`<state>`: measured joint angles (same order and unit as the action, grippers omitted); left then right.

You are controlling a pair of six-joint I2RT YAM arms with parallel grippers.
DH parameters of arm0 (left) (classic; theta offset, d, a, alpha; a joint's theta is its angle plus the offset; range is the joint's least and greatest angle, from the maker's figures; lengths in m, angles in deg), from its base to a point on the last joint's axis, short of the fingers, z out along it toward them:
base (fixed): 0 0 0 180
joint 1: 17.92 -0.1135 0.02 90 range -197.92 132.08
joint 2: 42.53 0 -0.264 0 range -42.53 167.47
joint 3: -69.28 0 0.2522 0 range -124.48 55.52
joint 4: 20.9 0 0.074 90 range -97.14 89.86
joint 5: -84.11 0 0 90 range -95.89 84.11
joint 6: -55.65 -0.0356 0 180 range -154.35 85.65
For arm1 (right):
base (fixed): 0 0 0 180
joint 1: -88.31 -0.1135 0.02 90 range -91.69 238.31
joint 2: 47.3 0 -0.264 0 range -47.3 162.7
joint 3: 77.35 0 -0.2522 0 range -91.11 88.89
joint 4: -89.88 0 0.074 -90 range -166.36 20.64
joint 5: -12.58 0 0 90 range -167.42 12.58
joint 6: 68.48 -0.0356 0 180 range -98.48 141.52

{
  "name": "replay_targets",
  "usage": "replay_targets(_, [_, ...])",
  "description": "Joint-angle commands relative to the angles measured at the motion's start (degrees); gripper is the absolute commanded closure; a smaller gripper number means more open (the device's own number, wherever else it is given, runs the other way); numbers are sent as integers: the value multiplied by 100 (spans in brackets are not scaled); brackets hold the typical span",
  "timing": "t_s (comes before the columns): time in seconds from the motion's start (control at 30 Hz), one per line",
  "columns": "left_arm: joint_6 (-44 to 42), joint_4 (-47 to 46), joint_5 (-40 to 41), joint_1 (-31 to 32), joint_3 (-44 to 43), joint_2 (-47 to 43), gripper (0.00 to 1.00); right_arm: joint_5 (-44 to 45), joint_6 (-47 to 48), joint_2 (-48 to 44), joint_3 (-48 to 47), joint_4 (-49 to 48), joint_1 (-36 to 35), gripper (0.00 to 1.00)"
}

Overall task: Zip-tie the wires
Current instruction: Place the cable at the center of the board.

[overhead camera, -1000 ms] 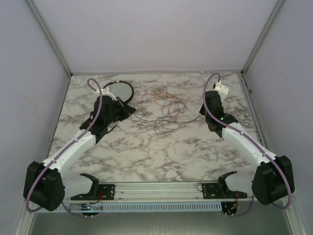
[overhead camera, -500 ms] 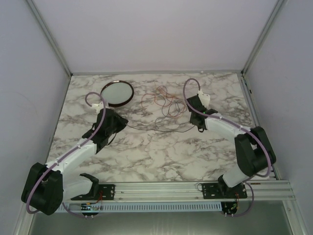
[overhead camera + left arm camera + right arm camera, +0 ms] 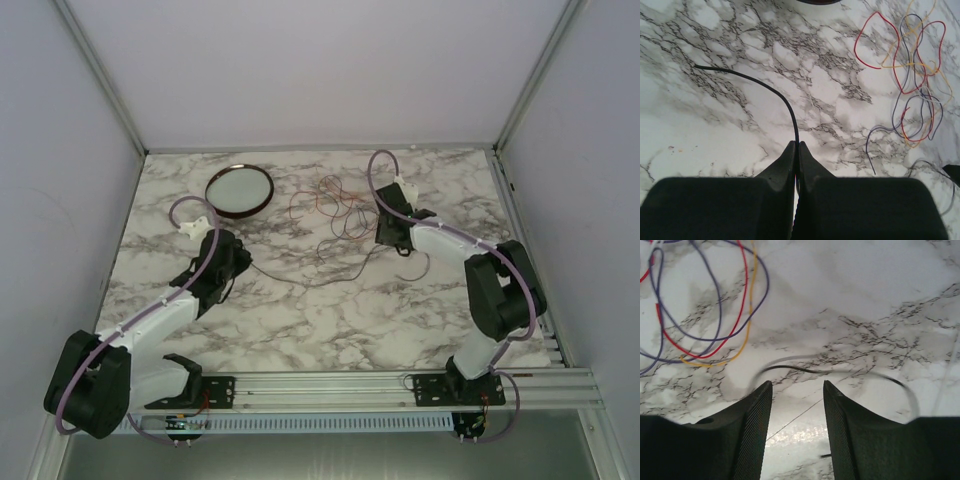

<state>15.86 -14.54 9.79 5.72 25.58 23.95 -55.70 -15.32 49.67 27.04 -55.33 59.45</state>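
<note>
The black strip has a long tail curling past my right gripper, so next my right gripper takes the strip closer to its tip (image 3: 403, 279) and pulls it straight.
The wires (image 3: 335, 210) lie in a loose tangle of red, yellow and dark loops at the table's middle back. They also show in the left wrist view (image 3: 912, 85) and the right wrist view (image 3: 715, 315). My left gripper (image 3: 243, 262) (image 3: 797, 146) is shut on a thin black cable whose free end curves left over the marble. The cable trails right across the table (image 3: 320, 280). My right gripper (image 3: 392, 240) (image 3: 797, 387) is open and low over the marble just right of the wires. A blurred black strand (image 3: 805, 370) lies just beyond its fingertips.
A round dark-rimmed dish (image 3: 240, 190) sits at the back left, and its edge shows in the left wrist view (image 3: 817, 1). White enclosure walls close in the marble table (image 3: 330, 330) on three sides. The rail with the arm bases runs along the near edge.
My left gripper has pulled back towards the near left with the black cable, uncovering the dish. My right arm has swung left and down to the wires' right side.
</note>
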Motion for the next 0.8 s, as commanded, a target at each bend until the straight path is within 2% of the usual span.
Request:
replay_targets(0.0, [-80,79,489,0,-3,36,100,-262,164,-231,-80,152,408,53])
replay_targets(0.07, [-160,161,639,-12,-4,37,100,-344,223,-324,47,170,662,48])
replay_targets(0.27, [-224,230,624,-24,60,1,100,-517,353,-496,175,200,1084,47])
replay_targets(0.57, [-246,168,555,-25,164,-30,100,-1035,283,-478,383,93,709,47])
replay_targets(0.77, [-292,129,509,-26,141,7,100,-1068,155,-75,293,41,368,48])
